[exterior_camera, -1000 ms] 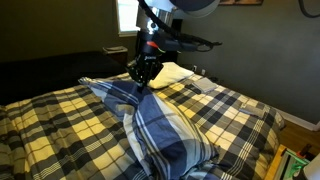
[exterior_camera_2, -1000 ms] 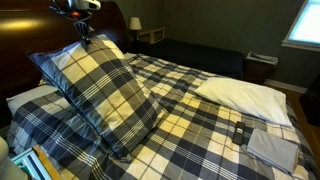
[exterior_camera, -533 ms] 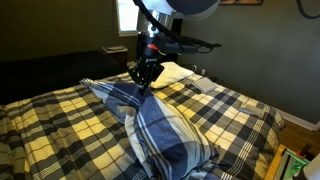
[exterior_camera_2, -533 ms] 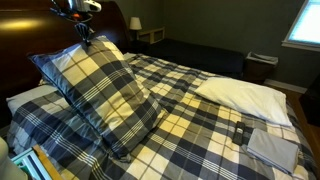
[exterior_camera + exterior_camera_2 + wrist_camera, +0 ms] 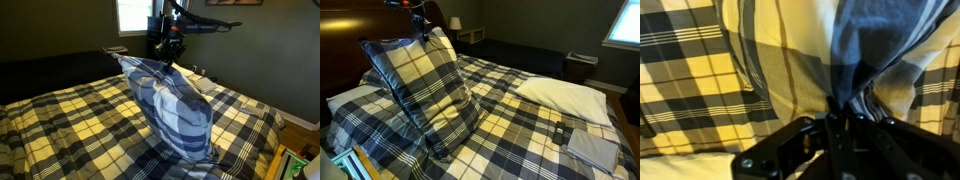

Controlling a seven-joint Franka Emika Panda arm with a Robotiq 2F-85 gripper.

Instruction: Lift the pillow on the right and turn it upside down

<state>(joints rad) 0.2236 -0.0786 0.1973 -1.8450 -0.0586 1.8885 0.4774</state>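
Next, I let go of the plaid pillow with my gripper on the bedspread (image 5: 212, 114), toward the edge of the bed by the grey wall.
The plaid pillow (image 5: 172, 100) is large and puffy, in navy, grey and white. It hangs upright by its top edge over the bed in both exterior views, its lower end resting on the bedspread (image 5: 425, 95). My gripper (image 5: 170, 52) is shut on the pillow's top edge, between the corners, also seen in an exterior view (image 5: 420, 22). In the wrist view the dark jaws (image 5: 837, 122) pinch a bunched fold of the pillow fabric (image 5: 855, 60), which hangs away from the camera.
A yellowish plaid bedspread (image 5: 70, 120) covers the bed (image 5: 520, 125). A plain white pillow (image 5: 565, 95) lies at the bed's far side. A dark headboard (image 5: 350, 35), a nightstand with a lamp (image 5: 457, 25) and a window (image 5: 130, 15) stand around.
My gripper has risen and moved sideways with the pillow's top edge. The pillow has been pulled taller and has swung with it.
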